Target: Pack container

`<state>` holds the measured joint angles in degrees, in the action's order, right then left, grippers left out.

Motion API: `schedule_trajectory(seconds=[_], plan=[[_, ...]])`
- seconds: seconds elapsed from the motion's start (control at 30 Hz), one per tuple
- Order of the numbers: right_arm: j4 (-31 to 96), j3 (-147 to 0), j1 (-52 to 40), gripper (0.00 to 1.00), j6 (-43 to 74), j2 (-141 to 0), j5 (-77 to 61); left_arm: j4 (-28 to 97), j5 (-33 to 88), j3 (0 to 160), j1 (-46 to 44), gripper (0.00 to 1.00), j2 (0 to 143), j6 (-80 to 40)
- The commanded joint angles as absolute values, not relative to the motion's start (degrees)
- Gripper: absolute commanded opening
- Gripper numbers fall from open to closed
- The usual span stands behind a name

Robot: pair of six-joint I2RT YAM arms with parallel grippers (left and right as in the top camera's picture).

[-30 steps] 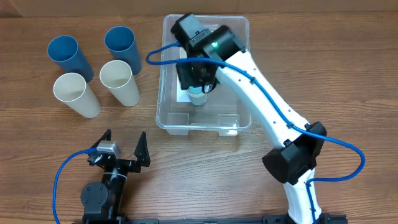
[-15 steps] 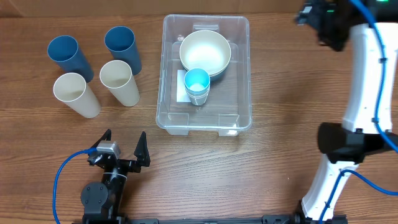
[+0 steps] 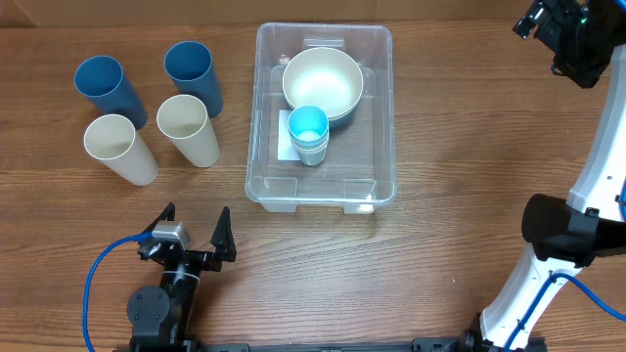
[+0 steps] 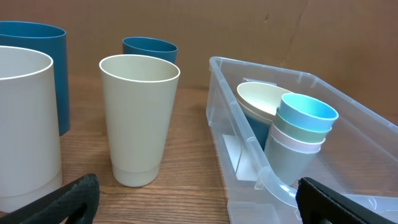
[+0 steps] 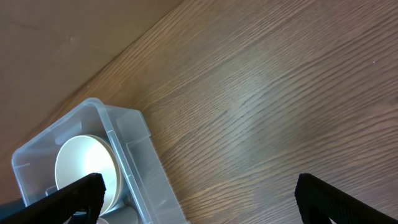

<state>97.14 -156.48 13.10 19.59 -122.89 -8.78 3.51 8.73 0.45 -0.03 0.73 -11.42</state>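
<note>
I should next move my left gripper to the cream tall cup closest to the clear container and close it on the cup's rim (image 3: pixel 205 117) (image 4: pixel 178 73) facing the container.
The clear container (image 3: pixel 383 117) stands at the table's middle back. It holds a cream bowl (image 3: pixel 323 80) and a stack of small cups with a light blue one on top (image 3: pixel 309 127). The container also shows in the left wrist view (image 4: pixel 379 155) and the right wrist view (image 5: pixel 134 149). My left gripper (image 3: pixel 194 235) rests open and empty near the front edge, left of the container. My right gripper (image 3: pixel 562 29) is high at the far right, open and empty, well away from the container.
Two blue tall cups (image 3: pixel 108 86) (image 3: pixel 192 70) and two cream tall cups (image 3: pixel 119 147) (image 3: pixel 188 127) stand at the left. The nearest cream cup (image 4: pixel 140 118) is straight ahead of my left gripper. Bare wood lies to the right of the container.
My right arm has left the container, where it was over the cup stack, and swung up to the far right corner. The cup stack stays in the container. The left arm has not moved.
</note>
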Motion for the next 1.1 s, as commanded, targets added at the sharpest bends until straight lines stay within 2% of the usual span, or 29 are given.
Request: schedule_trajectory(seconds=[0.0,0.43,0.5,0.6,0.67,0.73,0.8,0.87,1.07], plan=[[97.06,-157.91,13.30,1.00,19.03,-120.62,-9.10,3.64,8.40,0.30,-0.27,1.00,0.25,-10.28],[97.01,-157.91,13.30,1.00,19.05,-120.62,-9.10,3.62,8.14,0.30,-0.27,1.00,0.25,-10.17],[97.01,-157.91,13.30,1.00,19.05,-120.62,-9.10,3.70,4.43,0.30,-0.25,1.00,0.25,-10.35],[97.01,-157.91,13.30,1.00,19.05,-120.62,-9.10,0.56,12.16,0.43,-0.30,1.00,0.25,-17.12],[97.01,-157.91,13.30,1.00,19.05,-120.62,-9.10,0.38,21.37,3.79,-0.30,1.00,0.25,-18.46],[97.01,-157.91,13.30,1.00,19.05,-120.62,-9.10,8.05,21.67,10.61,-0.32,1.00,0.80,-17.76],[97.01,-157.91,13.30,1.00,19.05,-120.62,-9.10,18.79,15.22,21.67,-0.30,1.00,4.08,-15.29],[97.01,-157.91,13.30,1.00,19.05,-120.62,-9.10,26.65,8.23,34.50,-0.30,1.00,11.62,-14.66],[97.01,-157.91,13.30,1.00,19.05,-120.62,-9.10,47.03,2.63,66.43,-0.30,1.00,40.86,-12.27]])
